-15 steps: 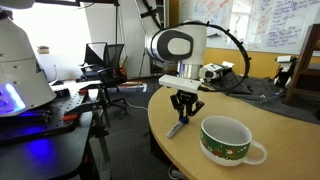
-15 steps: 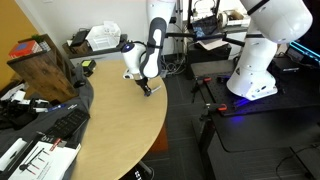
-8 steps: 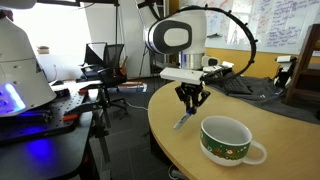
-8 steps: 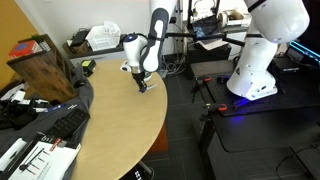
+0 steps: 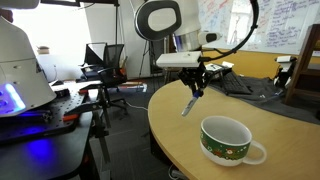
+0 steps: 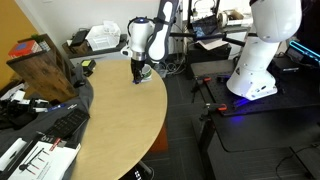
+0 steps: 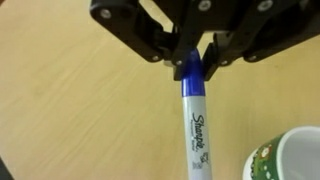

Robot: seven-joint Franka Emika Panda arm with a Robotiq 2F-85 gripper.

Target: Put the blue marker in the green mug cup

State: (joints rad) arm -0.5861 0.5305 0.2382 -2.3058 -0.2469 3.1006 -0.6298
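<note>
Next, my gripper lets go of the blue marker upright (image 5: 226,126) (image 7: 306,156) against the white inside of the green mug cup.
My gripper (image 5: 197,82) is shut on the blue marker (image 5: 189,102) and holds it in the air above the table. The marker hangs down from the jaws, tilted a little. In the wrist view the gripper (image 7: 193,62) comes in from the top and clamps the marker's blue cap, with the grey barrel of the marker (image 7: 196,128) pointing down. The green mug cup (image 5: 228,139) stands upright on the wooden table, white inside and empty, nearer the camera than the marker. Its rim shows in the wrist view's lower right corner (image 7: 290,160). The gripper also shows from the other side (image 6: 139,70).
The curved wooden table (image 5: 200,150) ends close to the left of the marker. A wooden block (image 6: 45,68) and clutter stand at the table's far side. A keyboard and dark objects (image 5: 245,84) lie behind the gripper. Office chairs (image 5: 105,62) stand off the table.
My gripper has lifted the marker off the table and carried it upward; earlier the marker's tip was down at the tabletop.
</note>
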